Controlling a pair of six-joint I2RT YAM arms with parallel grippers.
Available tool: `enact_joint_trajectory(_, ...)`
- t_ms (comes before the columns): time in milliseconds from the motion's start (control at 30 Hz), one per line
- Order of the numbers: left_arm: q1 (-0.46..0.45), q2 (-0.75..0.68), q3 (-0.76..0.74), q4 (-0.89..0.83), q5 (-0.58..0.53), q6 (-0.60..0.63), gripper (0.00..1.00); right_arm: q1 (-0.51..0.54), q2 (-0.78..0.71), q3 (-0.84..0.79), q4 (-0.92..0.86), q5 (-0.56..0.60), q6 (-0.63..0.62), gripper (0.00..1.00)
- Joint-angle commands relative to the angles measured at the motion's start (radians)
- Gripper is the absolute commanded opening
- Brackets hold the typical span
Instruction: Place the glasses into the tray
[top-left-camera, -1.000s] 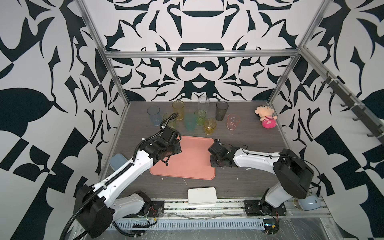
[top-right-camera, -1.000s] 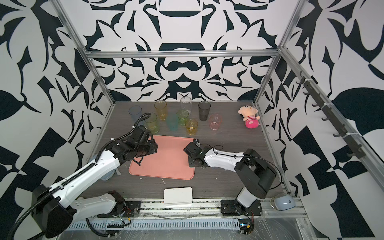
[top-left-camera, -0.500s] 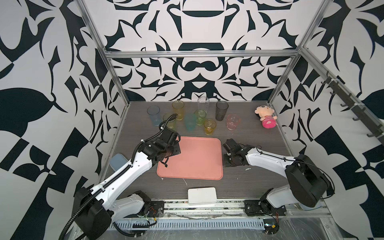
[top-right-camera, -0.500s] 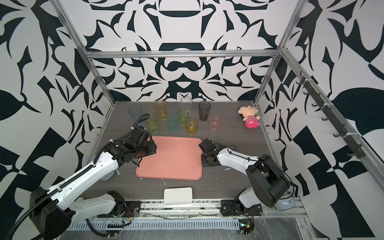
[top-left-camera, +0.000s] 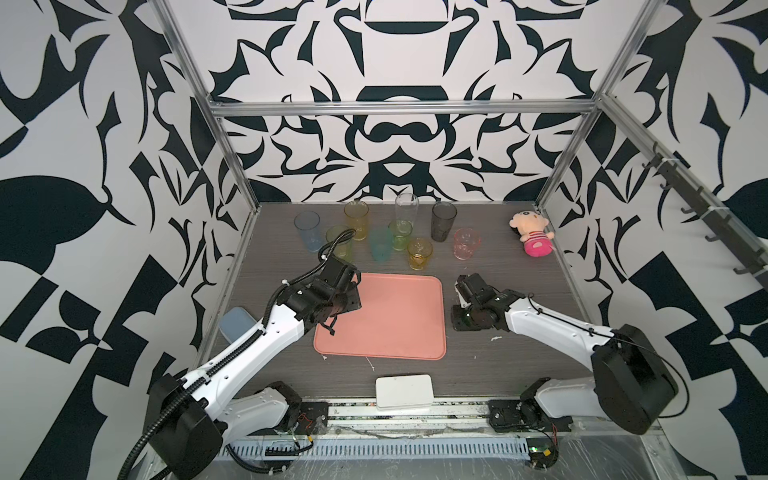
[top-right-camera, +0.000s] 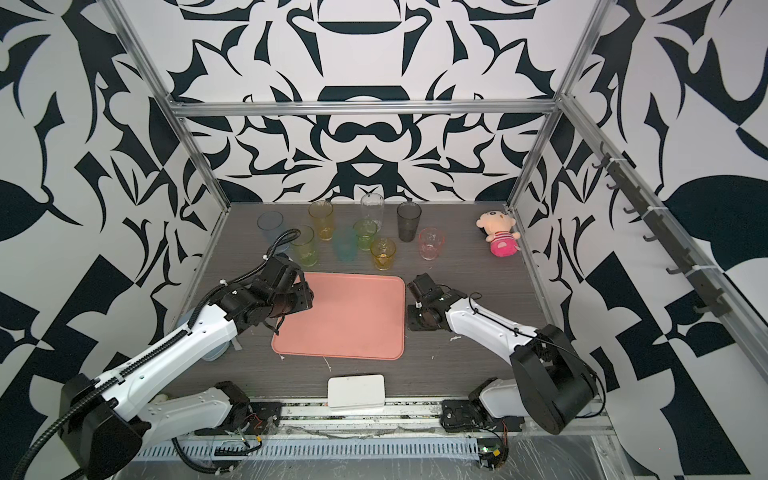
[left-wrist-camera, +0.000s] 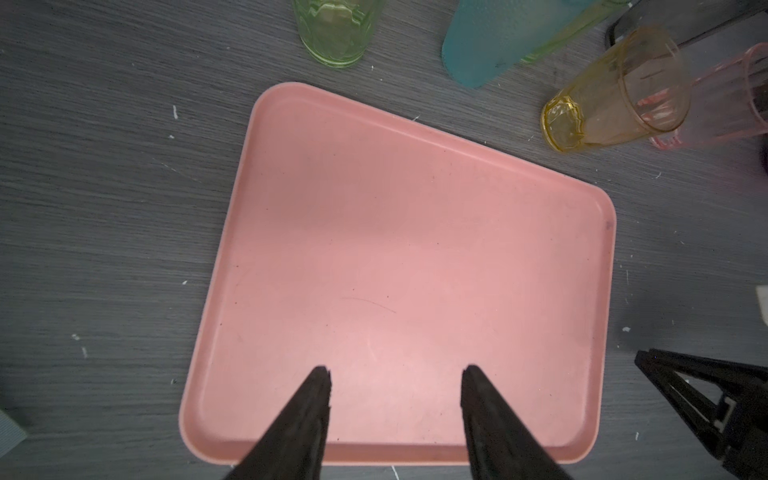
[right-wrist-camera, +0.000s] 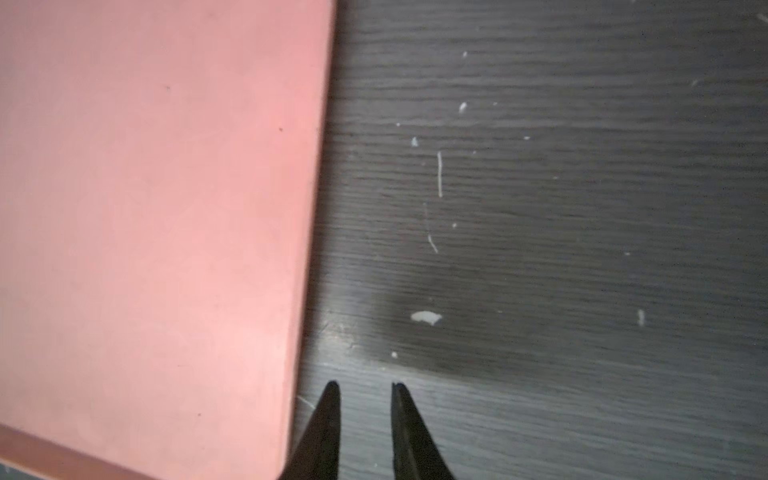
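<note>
The salmon-pink tray is too far toward my left gripper, so my right gripper will pinch the edge (top-left-camera: 444, 318) beside it and pull the tray closer before it places glasses.
The salmon-pink tray (top-left-camera: 386, 320) (top-right-camera: 345, 320) lies bare mid-table. Behind it stand the glasses: blue-grey (top-left-camera: 307, 230), tall yellow (top-left-camera: 356, 220), tall clear (top-left-camera: 406, 212), smoky grey (top-left-camera: 443, 220), yellow-green (top-left-camera: 340, 247), teal (top-left-camera: 380, 245), short green (top-left-camera: 400, 235), amber (top-left-camera: 419, 253) and pink (top-left-camera: 467, 243). My left gripper (left-wrist-camera: 397, 374) (top-left-camera: 338, 309) hangs open over the tray's left edge, holding nothing. My right gripper (right-wrist-camera: 363, 388) (top-left-camera: 459, 322) is narrowly open just off the tray's (right-wrist-camera: 166, 208) right edge, above bare table, empty.
A plush doll (top-left-camera: 532, 237) lies at the back right. A small white box (top-left-camera: 404, 392) sits at the front edge. A blue-grey flat object (top-left-camera: 235, 328) rests by the left wall under my left arm. Metal frame posts bound the table.
The tray slid to the right with my right gripper shut at its right edge. That gripper has now opened and come off the tray. My left gripper barely moved.
</note>
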Motion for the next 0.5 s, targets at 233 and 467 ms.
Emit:
enact_joint_trajectory(233,0.004,-0.004,-0.019,0.003,0.007,-0.005,0.54,0.081,0.097,0.063,0.028,0.047,0.037,0.38)
enact_joint_trajectory(467,0.004,-0.015,-0.030,0.003,0.004,-0.011,0.55,0.083,0.157,0.086,0.025,0.076,0.029,0.34)
